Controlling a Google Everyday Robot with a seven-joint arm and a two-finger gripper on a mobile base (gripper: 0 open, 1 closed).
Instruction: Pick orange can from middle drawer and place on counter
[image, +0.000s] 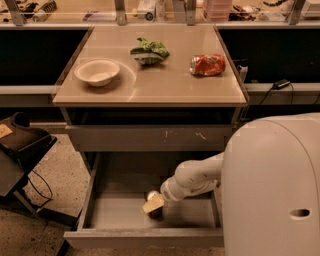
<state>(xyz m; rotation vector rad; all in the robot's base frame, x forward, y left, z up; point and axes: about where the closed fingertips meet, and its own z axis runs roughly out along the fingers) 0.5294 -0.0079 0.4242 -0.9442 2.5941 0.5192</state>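
Observation:
My gripper needs to move to the upper part of the orange can (153, 200) that stands in the open middle drawer and close on it there.
The middle drawer (117, 212) is pulled open at the bottom of the grey cabinet. The dark can (155, 213) stands upright on its floor near the middle; part of its silver top shows behind the gripper and its dark body shows below it. My gripper (153, 204), with pale yellowish tips, reaches down into the drawer from the right and sits right at the can's top, covering most of it. The beige counter (165, 85) is above.
On the counter are a white bowl (97, 71), a crumpled green bag (149, 51) and a crushed orange-red can (207, 64). A shut drawer front with pale scratches (150, 138) is above the open drawer. A black chair (20, 147) stands left. My white body (275, 190) fills the right.

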